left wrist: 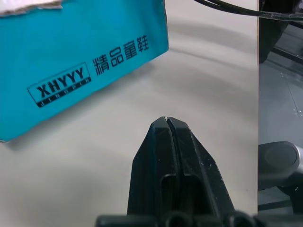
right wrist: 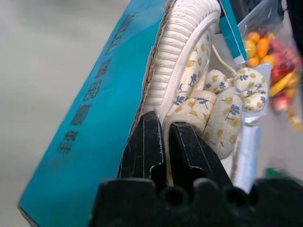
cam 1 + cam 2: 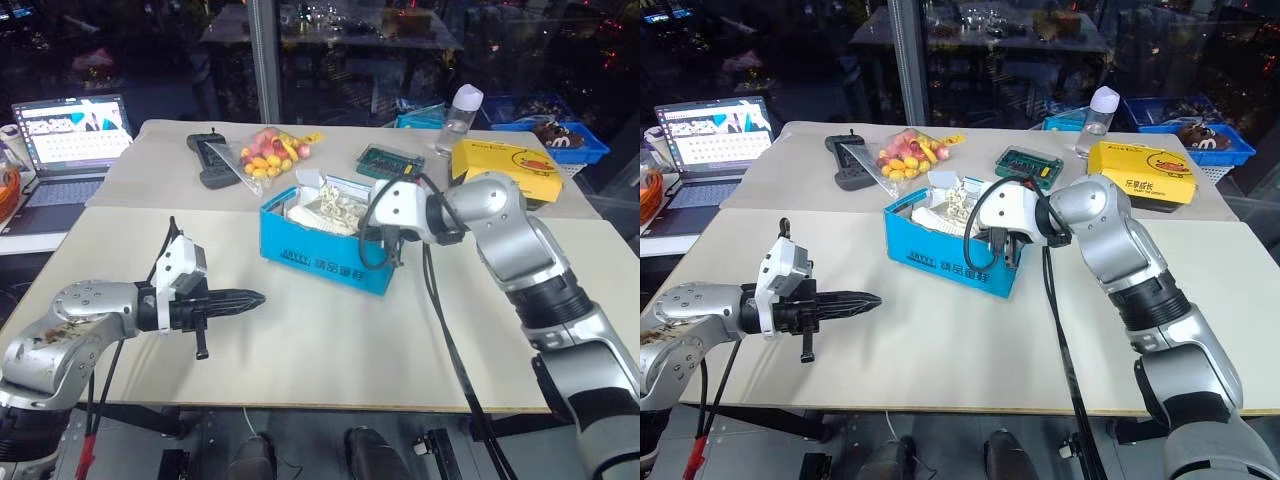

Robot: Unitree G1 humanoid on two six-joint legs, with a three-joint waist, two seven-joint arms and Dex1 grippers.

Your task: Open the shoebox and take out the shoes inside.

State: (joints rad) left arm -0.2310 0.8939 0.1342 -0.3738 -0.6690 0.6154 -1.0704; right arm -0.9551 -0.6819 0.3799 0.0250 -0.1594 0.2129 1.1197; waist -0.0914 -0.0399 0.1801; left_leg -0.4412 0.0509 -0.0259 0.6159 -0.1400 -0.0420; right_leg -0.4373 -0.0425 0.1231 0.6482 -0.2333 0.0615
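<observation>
The robot's right gripper should set the cream shoe down on the pale table [image 3: 517, 260] in front of the yellow box.
The bright blue shoebox [image 3: 320, 250] stands open in the middle of the table, its lettered side facing me. Inside lie the cream shoes [image 3: 325, 212], with ribbed white soles and a flower print on top [image 2: 213, 94]. My right gripper [image 3: 380, 240] reaches into the box's right end. Its fingers [image 2: 144, 142] are closed on the rim of one shoe, right against the box wall [image 2: 90, 104]. My left gripper [image 3: 262, 297] is shut and empty. It hovers level over the table to the left of the box, pointing at the box [image 1: 71, 56] without touching it.
Behind the shoebox lie a bag of coloured fruit [image 3: 268, 152], a black controller [image 3: 210, 160] and a green board [image 3: 385, 160]. A yellow box [image 3: 505, 170], a bottle [image 3: 460, 118] and a blue basket [image 3: 560, 135] stand back right. A laptop [image 3: 70, 135] sits far left.
</observation>
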